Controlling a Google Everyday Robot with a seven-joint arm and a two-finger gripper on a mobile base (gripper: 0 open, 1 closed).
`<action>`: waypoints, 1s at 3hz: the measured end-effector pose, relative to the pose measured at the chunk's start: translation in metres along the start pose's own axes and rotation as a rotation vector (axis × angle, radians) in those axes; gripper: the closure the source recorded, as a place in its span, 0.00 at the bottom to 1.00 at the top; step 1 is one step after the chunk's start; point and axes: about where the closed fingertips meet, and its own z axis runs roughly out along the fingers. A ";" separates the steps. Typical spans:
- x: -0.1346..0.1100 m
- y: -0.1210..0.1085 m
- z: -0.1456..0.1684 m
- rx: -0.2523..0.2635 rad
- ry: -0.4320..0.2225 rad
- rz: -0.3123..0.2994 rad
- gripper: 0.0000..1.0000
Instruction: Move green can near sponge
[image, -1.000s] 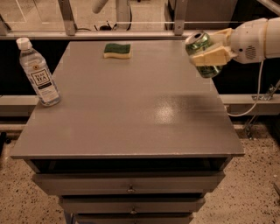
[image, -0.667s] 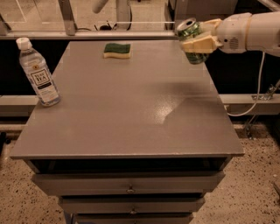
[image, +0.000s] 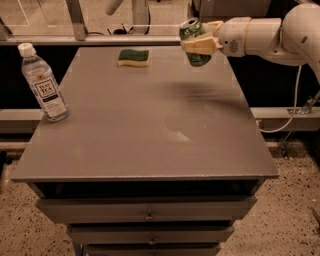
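Note:
The robot's gripper should set the green can down on the grey table (image: 165, 71) next to the end of the sponge that faces the white arm.
The green can (image: 192, 31) is held above the far right part of the grey table (image: 145, 120), tilted a little, its silver top facing up and left. My gripper (image: 200, 45) is shut on the green can, with pale fingers (image: 202, 46) wrapped across its middle; the white arm reaches in from the right. The sponge (image: 134, 57), dark green top over a pale yellow base, lies flat near the table's far edge, left of the can and apart from it.
A clear plastic bottle (image: 43, 83) with a white cap stands at the table's left edge. Drawers (image: 147, 215) sit under the tabletop. A rail and metal posts (image: 75, 20) run behind the table. A cable (image: 290, 117) hangs at the right.
My gripper has carried the green can leftward and toward the far edge, from near the table's right edge to over its far right part, closer to the sponge.

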 end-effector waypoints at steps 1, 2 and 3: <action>0.010 0.006 0.038 -0.039 -0.018 0.048 1.00; 0.015 0.010 0.070 -0.066 -0.033 0.081 1.00; 0.016 0.006 0.092 -0.076 -0.065 0.107 1.00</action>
